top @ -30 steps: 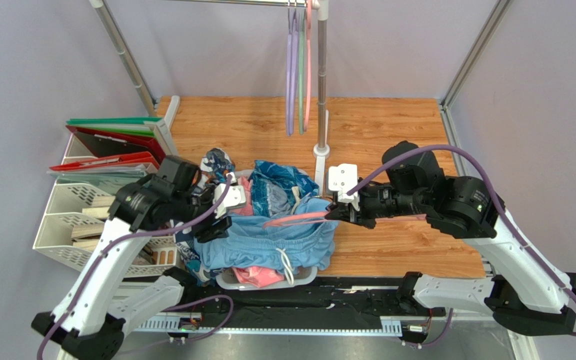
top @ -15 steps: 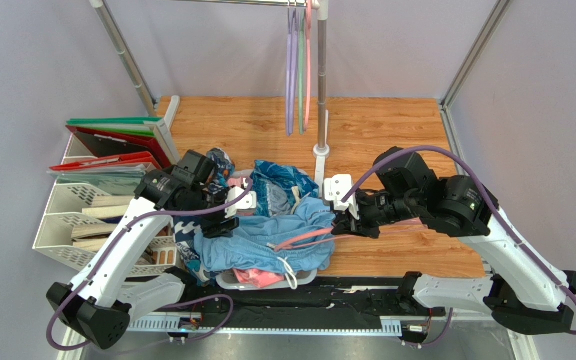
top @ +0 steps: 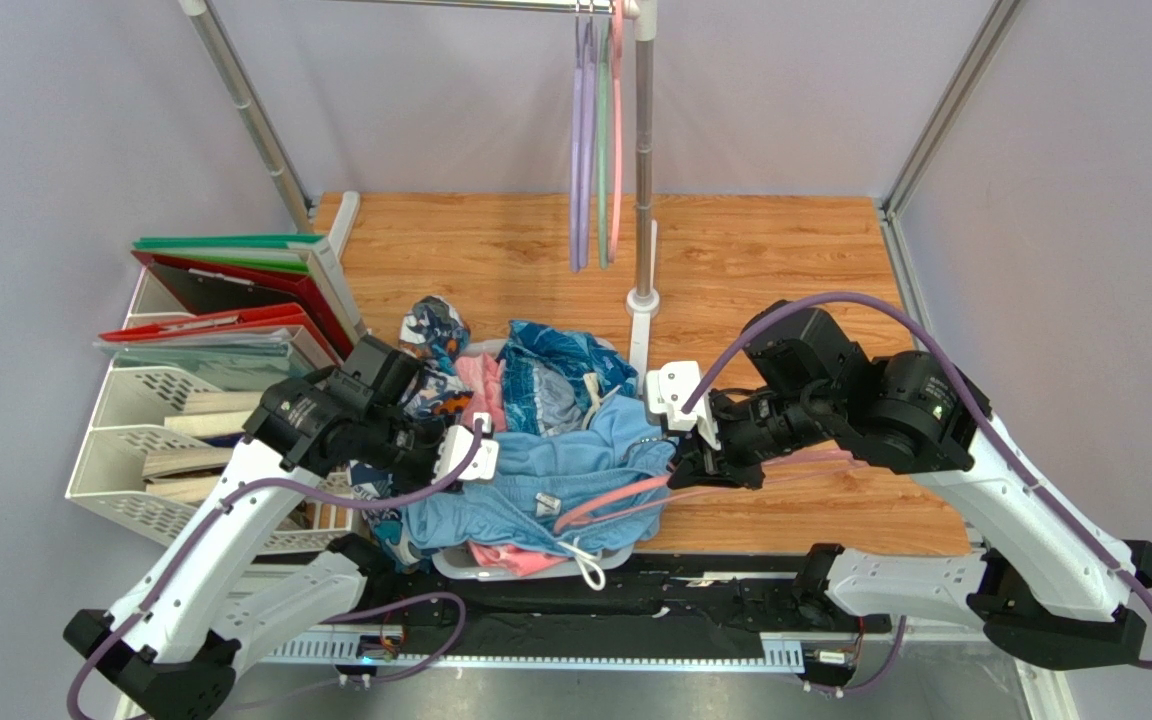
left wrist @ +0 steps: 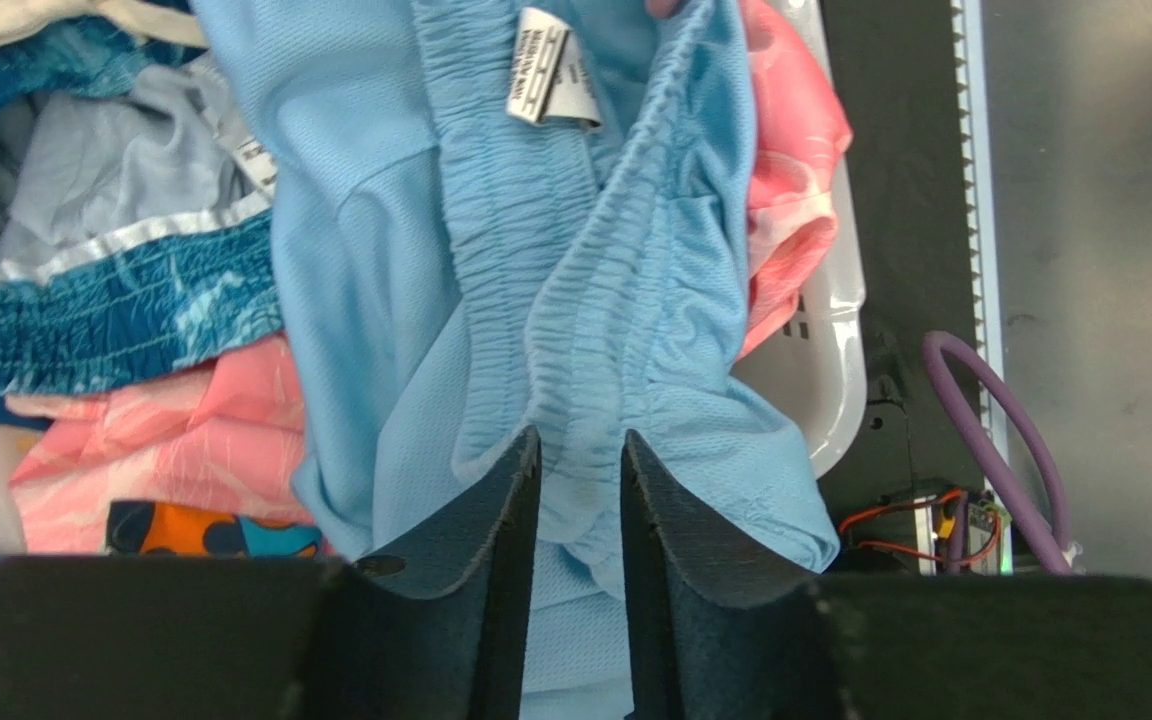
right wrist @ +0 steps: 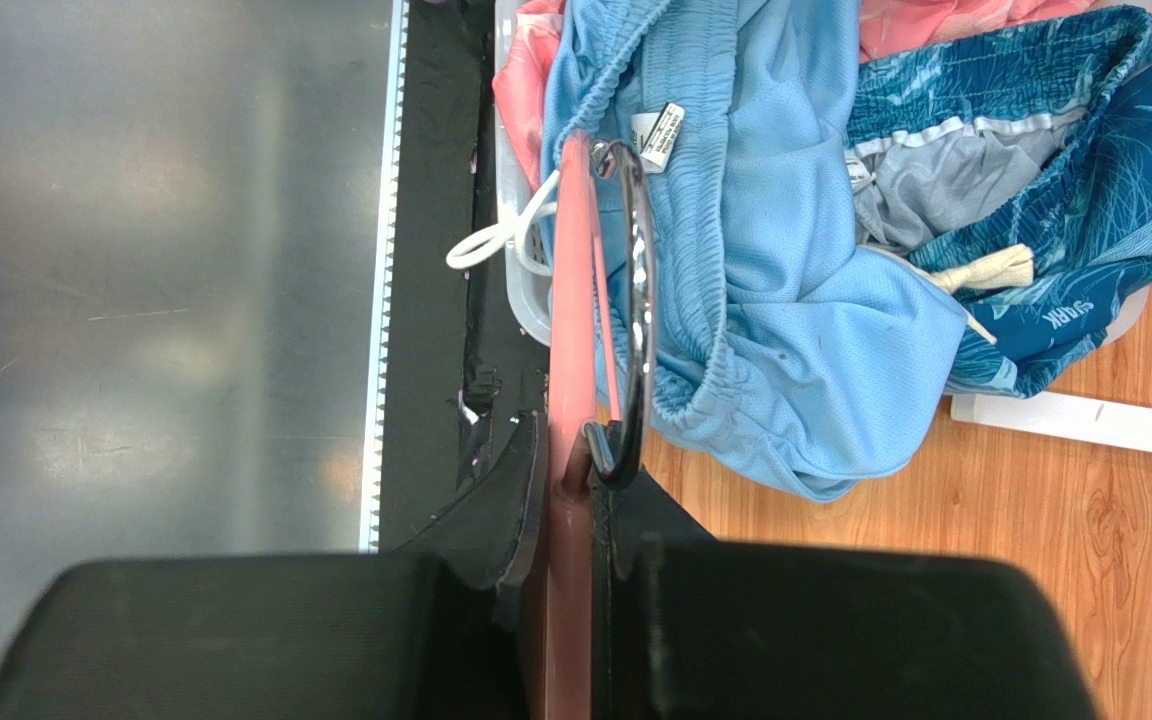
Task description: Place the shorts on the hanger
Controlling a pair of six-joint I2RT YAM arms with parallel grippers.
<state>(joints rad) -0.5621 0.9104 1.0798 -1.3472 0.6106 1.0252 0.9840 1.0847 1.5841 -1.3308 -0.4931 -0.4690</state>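
Note:
The front waistband of the shorts sags against the back and closes the waist ahead of the hanger's end, so the robot's left gripper should open and take the front waistband's edge [left wrist: 570, 285].
The light sky-blue shorts [top: 537, 488] lie spread over a pile of clothes in a white basket [top: 455, 566]. My left gripper [top: 465, 455] is open above their gathered waistband [left wrist: 582, 375] at the left side. My right gripper [top: 695, 458] is shut on the salmon-pink hanger [top: 612, 503], whose far end reaches into the shorts' waist opening. In the right wrist view the hanger [right wrist: 575, 300] runs up from my fingers beside its own shiny metal hook, next to the shorts [right wrist: 778, 225] and their white drawstring [right wrist: 500, 233].
A teal-and-blue patterned garment [top: 560, 368] and a pink garment [top: 515, 558] lie in the same basket. A rack pole [top: 642, 165] with purple, green and pink hangers [top: 594, 135] stands behind. File trays and folders [top: 192, 375] sit at the left.
The right gripper has moved down and nearer, pushing the hanger's end further into the shorts. The left gripper has shifted down and slightly nearer, its fingers closing.

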